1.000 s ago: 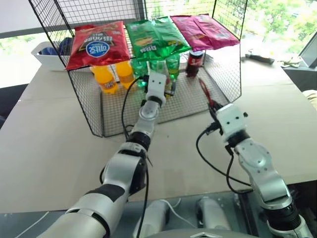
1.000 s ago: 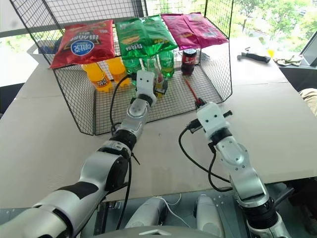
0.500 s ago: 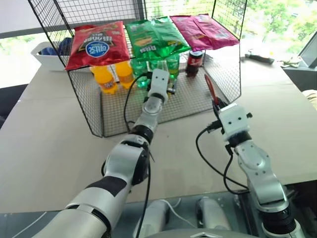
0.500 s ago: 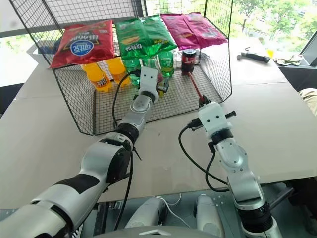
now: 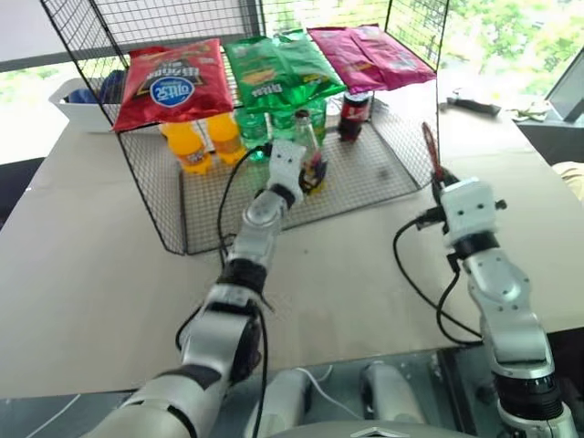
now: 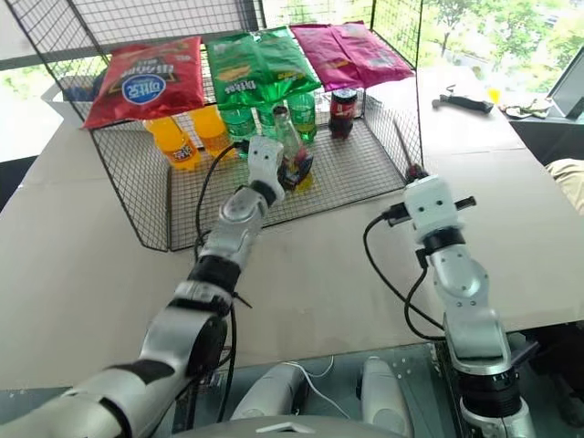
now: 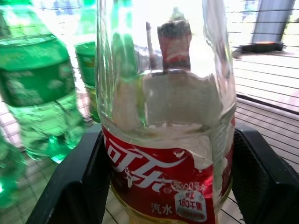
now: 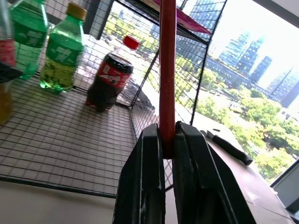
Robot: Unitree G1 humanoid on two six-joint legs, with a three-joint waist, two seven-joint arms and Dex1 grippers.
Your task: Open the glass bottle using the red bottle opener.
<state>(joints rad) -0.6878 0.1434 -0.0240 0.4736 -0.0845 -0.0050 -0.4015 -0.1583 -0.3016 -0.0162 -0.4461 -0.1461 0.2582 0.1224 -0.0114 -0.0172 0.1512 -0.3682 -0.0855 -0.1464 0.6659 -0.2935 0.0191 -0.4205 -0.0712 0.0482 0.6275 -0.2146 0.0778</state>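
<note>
My left gripper, low on the glass bottle's label and far below the cap, should grip the neck (image 6: pixel 283 124) before I bring in the red bottle opener.
The glass bottle (image 7: pixel 168 140), clear with yellow drink and a red-and-white label, stands upright on the wire rack's floor (image 5: pixel 365 178), near its front. My left gripper (image 5: pixel 310 173) is shut on it, one black finger (image 7: pixel 79 172) on each side of the label. Out to the right, past the rack's front corner, my right gripper (image 5: pixel 436 185) is shut on the red bottle opener (image 5: pixel 426 146). The opener's thin red handle (image 8: pixel 167 60) rises straight up from between the closed fingers; its ring head is seen edge-on in the right wrist view, as a thin red bar.
The black wire rack (image 5: pixel 146 196) carries red (image 5: pixel 172 82), green (image 5: pixel 274 68) and pink (image 5: pixel 370 55) chip bags on top. Beneath stand orange bottles (image 5: pixel 193 146), green bottles (image 5: pixel 254 128) and a dark cola bottle (image 5: pixel 354 114). A white bin (image 5: pixel 78 100) sits back left, a black tool (image 5: pixel 470 103) back right.
My left gripper closed on the glass bottle and drew it back toward the rack's front. My right hand carried the opener to the right, clear of the rack's corner.
</note>
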